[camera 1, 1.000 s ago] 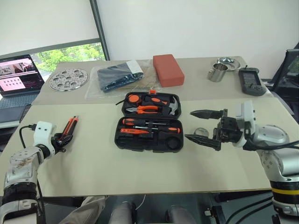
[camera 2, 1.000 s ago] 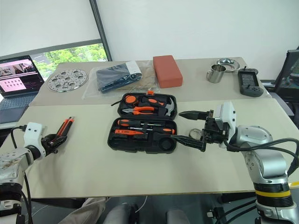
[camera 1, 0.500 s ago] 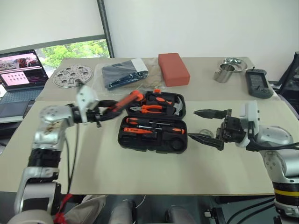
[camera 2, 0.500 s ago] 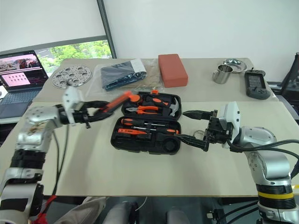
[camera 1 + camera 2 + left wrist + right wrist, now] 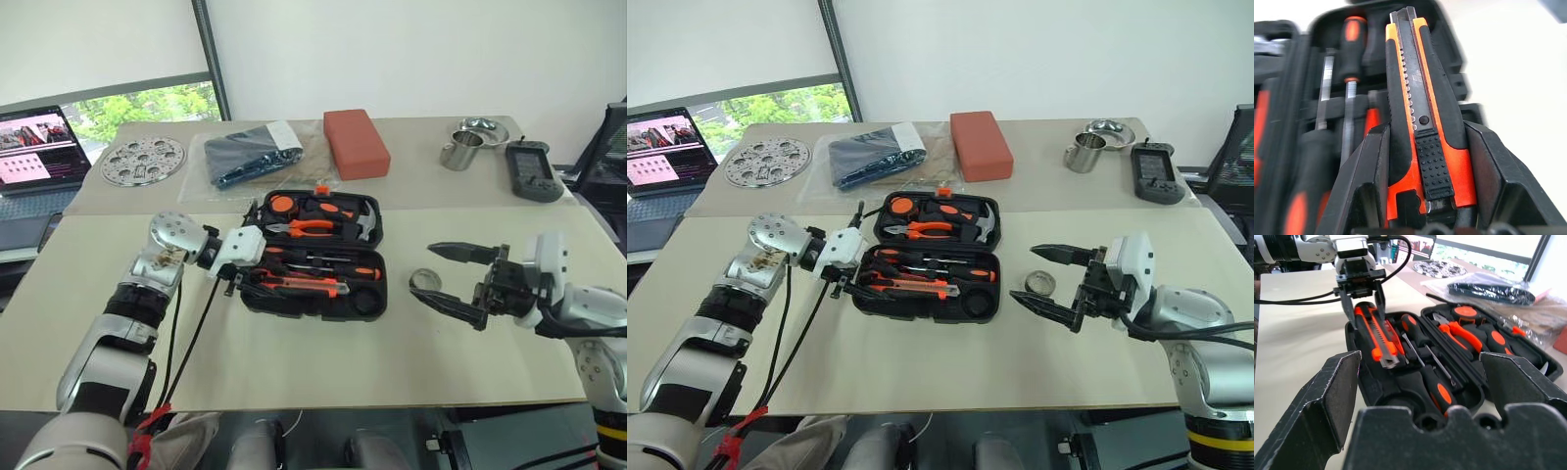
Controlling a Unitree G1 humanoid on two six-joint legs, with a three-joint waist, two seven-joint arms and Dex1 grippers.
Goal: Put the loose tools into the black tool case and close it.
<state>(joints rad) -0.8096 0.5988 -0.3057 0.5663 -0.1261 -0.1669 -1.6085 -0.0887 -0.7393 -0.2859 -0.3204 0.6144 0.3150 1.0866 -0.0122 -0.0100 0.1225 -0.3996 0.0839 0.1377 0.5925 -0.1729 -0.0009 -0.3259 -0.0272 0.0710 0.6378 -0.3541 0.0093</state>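
Next, the left gripper releases the utility knife in the slot (image 5: 302,297) (image 5: 1435,144) along the near edge of the black tool case.
The black tool case (image 5: 377,294) lies open at the table's middle, with pliers and a hammer in its far half and two long screwdrivers (image 5: 328,266) in its near half. My left gripper (image 5: 854,282) is at the case's left edge, shut on the orange-and-black utility knife (image 5: 1420,122). The knife (image 5: 299,287) reaches low over the near half of the case. A small tape roll (image 5: 1039,284) sits on the table just right of the case. My right gripper (image 5: 1024,274) hangs there, open, with its fingertips well above the roll and not touching it.
At the back stand a red-orange block (image 5: 355,142), a dark bundle in a clear bag (image 5: 250,157), a metal cup (image 5: 457,152), a bowl (image 5: 478,127) and a black handset (image 5: 532,168). A perforated metal disc (image 5: 143,162) and a laptop (image 5: 34,147) are at the far left.
My left arm swung from the table's left side to the case, carrying the knife, and turned it down over the near half. The right gripper shifted slightly right, still open.
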